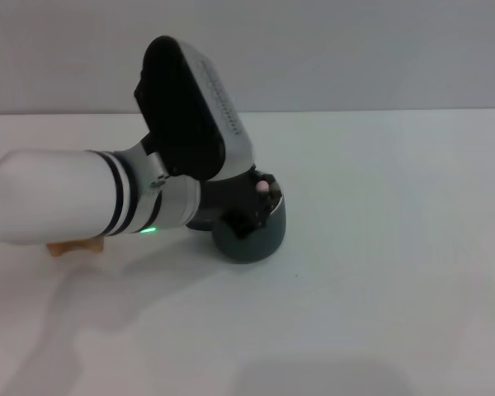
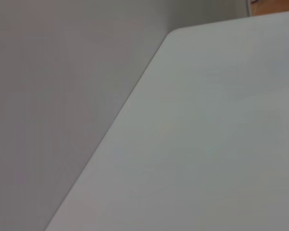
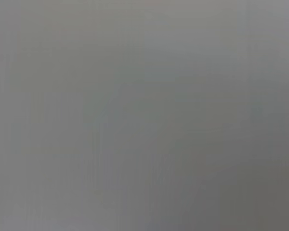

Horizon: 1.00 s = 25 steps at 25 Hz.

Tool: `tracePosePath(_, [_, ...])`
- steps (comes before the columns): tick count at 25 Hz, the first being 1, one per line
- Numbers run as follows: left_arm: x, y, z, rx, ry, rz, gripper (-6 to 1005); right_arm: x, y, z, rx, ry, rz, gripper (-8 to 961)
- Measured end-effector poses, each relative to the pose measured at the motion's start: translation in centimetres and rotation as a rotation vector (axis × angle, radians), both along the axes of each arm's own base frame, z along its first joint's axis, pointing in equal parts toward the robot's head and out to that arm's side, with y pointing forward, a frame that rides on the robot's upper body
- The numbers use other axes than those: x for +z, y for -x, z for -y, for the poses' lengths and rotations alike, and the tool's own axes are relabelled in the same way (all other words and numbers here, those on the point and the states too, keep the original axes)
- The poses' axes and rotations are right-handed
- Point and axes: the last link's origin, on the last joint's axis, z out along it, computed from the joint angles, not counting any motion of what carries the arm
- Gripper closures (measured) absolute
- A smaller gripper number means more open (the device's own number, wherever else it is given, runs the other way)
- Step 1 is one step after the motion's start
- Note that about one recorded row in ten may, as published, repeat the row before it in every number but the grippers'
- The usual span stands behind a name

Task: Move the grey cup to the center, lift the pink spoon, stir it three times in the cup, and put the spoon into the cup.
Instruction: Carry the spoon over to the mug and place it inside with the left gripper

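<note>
I will let go of the pink spoon with my left gripper inside the grey cup [image 1: 233, 204], near the cup's inner side by the cup's handle. The spoon is now held at the cup's opening.
The grey cup [image 1: 256, 235] stands on the white table near the middle of the head view, and its mouth is mostly hidden by my left gripper [image 1: 260, 202]. The gripper hangs right over the cup's opening, its dark fingers reaching down into it. A small pale pink end of the pink spoon [image 1: 264, 186] shows at the fingers, just above the cup's rim; the rest of the spoon is hidden. The left wrist view shows neither cup nor spoon. My right gripper is out of view.
A tan wooden block [image 1: 74, 245] lies on the table [image 1: 379, 247] under my left forearm. The table's far edge meets a grey wall [image 1: 355, 49]. The left wrist view shows only bare tabletop [image 2: 207, 134] and wall. The right wrist view is plain grey.
</note>
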Motion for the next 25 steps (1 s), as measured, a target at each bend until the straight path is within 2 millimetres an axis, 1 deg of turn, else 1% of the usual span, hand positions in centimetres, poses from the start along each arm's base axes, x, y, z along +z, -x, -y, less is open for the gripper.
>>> tracePosePath(1, [0.0,0.0,0.0,0.000,0.000,0.000,853,0.0,0.0,0.0,0.000,0.000,0.000,955])
tracePosePath(2, [0.4,0.7,-0.1,0.022,-0.013,0.002,853,0.0,0.0,0.0,0.000,0.000,0.000,955])
tracePosePath(4, [0.6,0.9,-0.2,0.029,-0.019,0.003,853,0.0,0.0,0.1,-0.001,0.000,0.000,955])
tracePosePath(6, [1.4,1.3,-0.7,0.042,-0.050,0.008,853,0.0,0.0,0.1,0.000,0.001,-0.001,955])
tracePosePath(7, [1.4,1.3,-0.7,0.042,-0.050,0.008,853,0.0,0.0,0.1,0.000,0.001,-0.001,955])
tracePosePath(8, [1.8,1.2,-1.3,0.039,-0.071,0.017,853,0.0,0.0,0.0,0.000,0.001,-0.001,955])
tracePosePath(11, [1.8,0.9,-1.6,0.032,-0.077,0.021,853,0.0,0.0,0.0,0.002,0.001,-0.002,955])
tracePosePath(12, [1.5,0.4,-2.0,0.020,-0.070,0.019,853,0.0,0.0,0.0,0.004,0.000,-0.001,955])
tracePosePath(14, [1.3,0.3,-2.0,0.015,-0.063,0.016,853,0.0,0.1,0.0,0.007,-0.002,-0.001,955])
tracePosePath(15, [0.5,-0.2,-1.9,-0.001,-0.040,0.008,853,0.0,0.1,0.0,0.009,-0.004,-0.002,955])
tracePosePath(16, [0.5,-0.2,-1.9,-0.001,-0.040,0.008,853,0.0,0.1,0.0,0.009,-0.004,-0.002,955])
tracePosePath(17, [-0.1,-0.5,-1.5,-0.016,-0.018,0.001,853,0.1,0.1,0.0,0.009,-0.005,-0.003,955])
tracePosePath(19, [-0.3,-0.6,-1.2,-0.022,-0.010,-0.001,853,0.1,0.1,0.0,0.008,-0.005,-0.003,955])
tracePosePath(23, [0.0,-0.1,-0.8,-0.006,-0.014,0.002,847,0.0,0.0,0.1,0.005,-0.002,-0.004,955])
tracePosePath(25, [0.8,0.9,-1.0,0.025,-0.039,0.005,834,0.0,0.0,0.0,0.004,-0.001,-0.004,955])
